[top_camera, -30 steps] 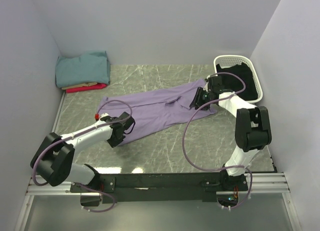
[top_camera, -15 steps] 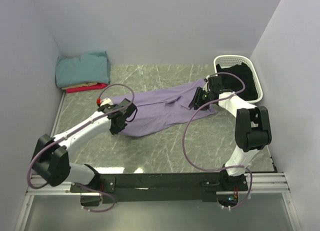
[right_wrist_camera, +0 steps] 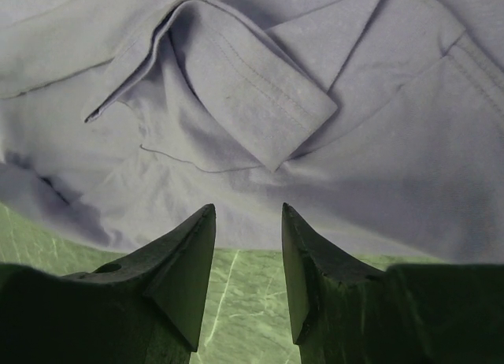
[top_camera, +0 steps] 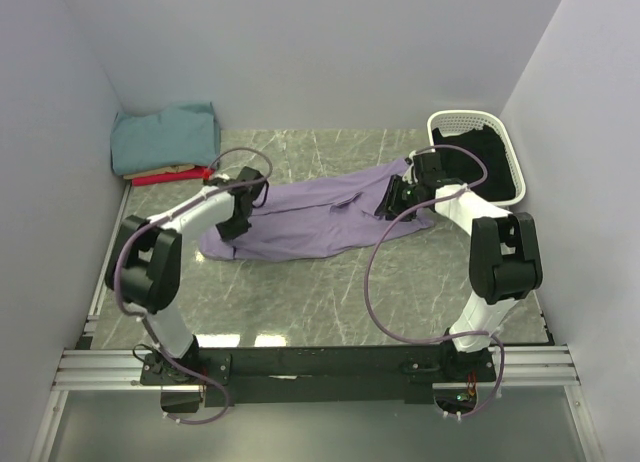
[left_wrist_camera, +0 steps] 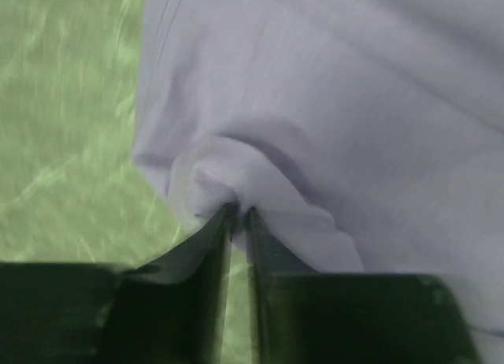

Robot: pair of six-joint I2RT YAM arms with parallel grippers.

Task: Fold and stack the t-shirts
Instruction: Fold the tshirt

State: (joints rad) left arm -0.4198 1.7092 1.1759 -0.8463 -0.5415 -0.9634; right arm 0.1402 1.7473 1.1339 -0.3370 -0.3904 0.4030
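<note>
The lavender t-shirt's corner is doubled over onto the t-shirt, so next my left gripper opens, backs off, takes the t-shirt's folded hem (left_wrist_camera: 187, 183) and pulls the corner flat before folding.
A large lavender t-shirt (top_camera: 310, 217) lies spread across the middle of the table. At its left end my left gripper (top_camera: 238, 222) has its jaws almost together, and a puckered fold of the lavender cloth (left_wrist_camera: 236, 167) is nipped at the tips of the left gripper (left_wrist_camera: 239, 209). My right gripper (top_camera: 392, 198) is at the shirt's right end. In the right wrist view the right gripper (right_wrist_camera: 246, 209) is open with nothing between its fingers, just short of a folded-over sleeve (right_wrist_camera: 252, 104). Folded teal (top_camera: 165, 137) and red (top_camera: 172, 177) t-shirts are stacked in the back left corner.
A white basket (top_camera: 465, 117) with dark cloth (top_camera: 480, 172) inside stands at the back right, close behind the right arm. Grey walls close in the table on the left, back and right. Purple cables loop off both arms.
My left arm has swung from the near left toward the back left, carrying the shirt's near-left edge with it, so the shirt now lies narrower. The right arm has not moved.
</note>
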